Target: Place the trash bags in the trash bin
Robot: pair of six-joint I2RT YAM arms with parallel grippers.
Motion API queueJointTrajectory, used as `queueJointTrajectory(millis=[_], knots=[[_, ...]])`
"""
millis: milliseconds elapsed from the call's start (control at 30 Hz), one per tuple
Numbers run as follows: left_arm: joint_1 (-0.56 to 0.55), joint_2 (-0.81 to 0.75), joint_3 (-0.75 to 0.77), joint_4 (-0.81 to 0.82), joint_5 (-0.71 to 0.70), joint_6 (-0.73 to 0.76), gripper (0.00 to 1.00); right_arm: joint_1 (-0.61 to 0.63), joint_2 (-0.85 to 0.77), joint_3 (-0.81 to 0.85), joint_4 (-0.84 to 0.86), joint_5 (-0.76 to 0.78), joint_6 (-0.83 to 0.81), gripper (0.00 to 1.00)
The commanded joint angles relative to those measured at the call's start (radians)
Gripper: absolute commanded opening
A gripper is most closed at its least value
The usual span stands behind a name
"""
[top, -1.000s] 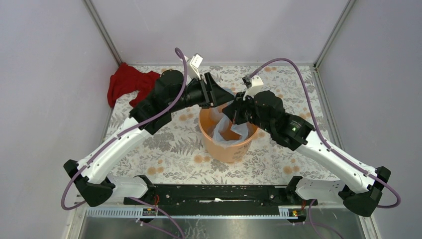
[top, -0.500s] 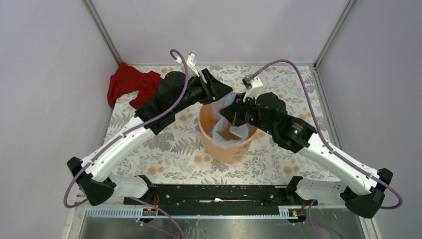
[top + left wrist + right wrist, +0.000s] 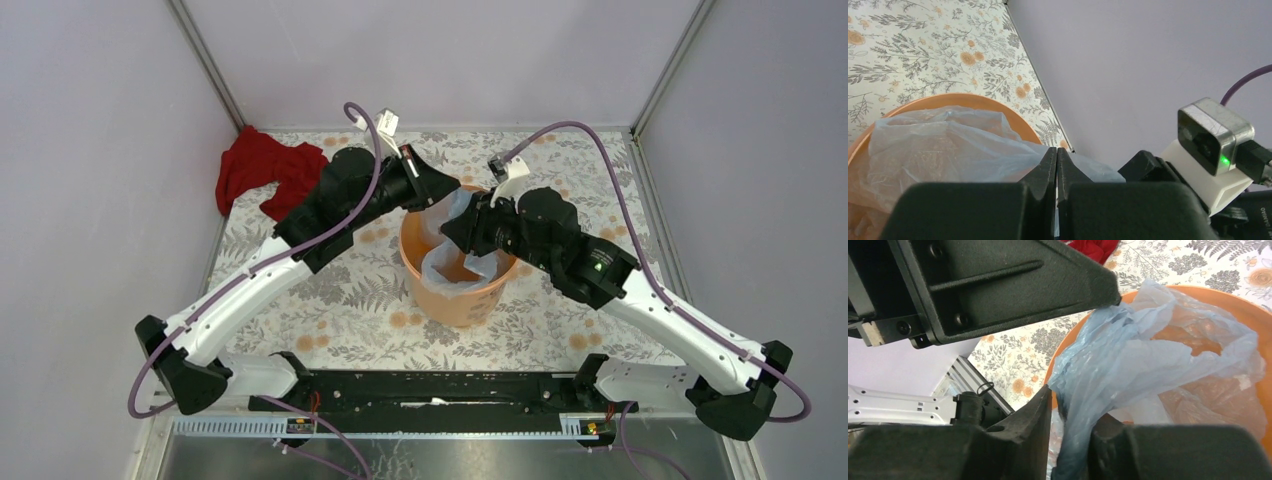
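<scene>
My right gripper is still open around a bunched fold near my left gripper's hold, so it should close on the fold before it takes the bag's edge farther away (image 3: 484, 266) to spread the bag open.
The orange trash bin (image 3: 458, 292) stands mid-table. The pale blue trash bag (image 3: 447, 250) lies mostly inside it, with its far edge pulled up above the rim. My left gripper (image 3: 447, 190) is over the bin's far rim, shut on the bag's edge. In the left wrist view, film (image 3: 948, 145) shows between the closed fingers of the left gripper (image 3: 1056, 152). My right gripper (image 3: 458, 230) is just inside the far rim. In the right wrist view, the right gripper (image 3: 1073, 405) is now opening around a bunched fold of the bag (image 3: 1128, 355), which stretches to the left gripper's tip (image 3: 1112, 296).
A red cloth (image 3: 262, 170) lies at the table's far left corner, behind the left arm. Grey walls close in the table on three sides. The floral tabletop (image 3: 340, 300) surrounds the bin. The arms' base rail (image 3: 430, 385) runs along the near edge.
Both grippers have barely moved over the bin's far rim. The bag's far edge is now raised and stretched between them.
</scene>
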Motion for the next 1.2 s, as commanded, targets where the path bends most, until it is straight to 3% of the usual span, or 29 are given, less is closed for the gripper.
queueJointTrajectory(millis=[0,167,333,467,533,600,633,700,867,933,1033,1167], knots=[[0.005,-0.075,-0.038,0.063,0.022,0.034,0.0,0.006,-0.044,0.019,-0.037,0.019,-0.041,0.36],[0.012,-0.14,-0.1,0.08,0.04,0.029,0.0,0.005,-0.105,0.007,-0.095,0.088,-0.075,0.67],[0.029,-0.176,-0.134,0.088,0.064,0.017,0.0,0.005,-0.118,-0.005,-0.099,0.097,-0.08,0.68],[0.042,-0.196,-0.148,0.08,0.063,0.014,0.0,0.005,-0.139,-0.035,-0.082,0.124,-0.069,0.6],[0.047,-0.196,-0.15,0.083,0.08,0.014,0.0,0.006,-0.141,-0.046,-0.071,0.134,-0.068,0.5],[0.046,-0.173,-0.146,0.088,0.135,0.021,0.01,0.005,-0.138,-0.049,-0.061,0.137,-0.068,0.25],[0.046,-0.156,-0.143,0.085,0.169,0.023,0.09,0.007,-0.134,-0.044,-0.062,0.138,-0.067,0.14],[0.039,-0.126,-0.149,0.086,0.237,0.026,0.27,0.006,-0.127,-0.033,-0.062,0.132,-0.064,0.02],[-0.012,-0.12,-0.2,0.12,0.239,0.017,0.59,0.006,-0.132,-0.027,-0.039,0.11,-0.059,0.0],[-0.037,-0.118,-0.207,0.139,0.195,0.009,0.67,0.006,-0.134,-0.027,-0.039,0.106,-0.059,0.0],[-0.058,-0.074,-0.167,0.125,0.139,0.024,0.71,0.006,-0.135,-0.027,-0.038,0.098,-0.056,0.0],[-0.062,-0.011,-0.106,0.074,0.06,0.049,0.61,0.005,-0.142,-0.025,-0.04,0.091,-0.053,0.0]])
